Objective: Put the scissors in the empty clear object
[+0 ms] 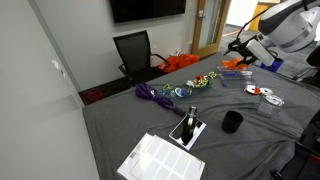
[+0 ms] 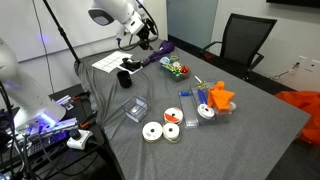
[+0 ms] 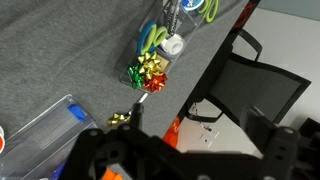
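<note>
The robot's gripper needs to next go to the scissors' green and blue handles point(image 1: 200, 80) point(image 3: 153, 38), beside the shiny gift bows in the clear container, and close there.
The scissors, with green and blue handles point(image 3: 208, 8), lie with other coloured items in a clear container point(image 3: 178, 22) at the top of the wrist view. That container also shows in both exterior views point(image 1: 183, 92) point(image 2: 178, 68). An empty clear container point(image 2: 137, 108) sits near the table's front edge. My gripper point(image 3: 190, 150) is open and empty, its dark fingers spread wide at the bottom of the wrist view. It hangs well above the table in both exterior views point(image 1: 240, 48) point(image 2: 148, 38), apart from the scissors.
Shiny gift bows point(image 3: 148, 72) lie in the clear container with the scissors, while a purple umbrella point(image 1: 155, 95), a black cup point(image 1: 232, 122), tape rolls point(image 2: 160, 130), a paper sheet point(image 1: 160, 158), a black stand point(image 1: 187, 130) and crumpled orange tissue point(image 2: 218, 97) lie on the grey table. A black chair point(image 1: 135, 50) stands beside it.
</note>
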You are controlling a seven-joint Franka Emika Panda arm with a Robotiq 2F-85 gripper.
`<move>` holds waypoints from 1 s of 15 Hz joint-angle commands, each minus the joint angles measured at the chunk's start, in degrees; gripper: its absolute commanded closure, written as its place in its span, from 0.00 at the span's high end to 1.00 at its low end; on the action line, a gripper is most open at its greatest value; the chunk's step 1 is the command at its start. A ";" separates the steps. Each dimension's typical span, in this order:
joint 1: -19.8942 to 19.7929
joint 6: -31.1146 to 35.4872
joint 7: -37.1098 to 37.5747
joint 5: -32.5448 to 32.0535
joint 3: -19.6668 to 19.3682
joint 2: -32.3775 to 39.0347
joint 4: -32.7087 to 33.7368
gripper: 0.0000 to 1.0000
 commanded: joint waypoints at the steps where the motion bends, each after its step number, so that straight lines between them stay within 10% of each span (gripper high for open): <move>1: 0.00 0.02 0.00 0.00 0.00 0.00 0.08 1.00; 15: -0.44 6.29 -22.05 50.81 1.78 26.85 27.89 1.00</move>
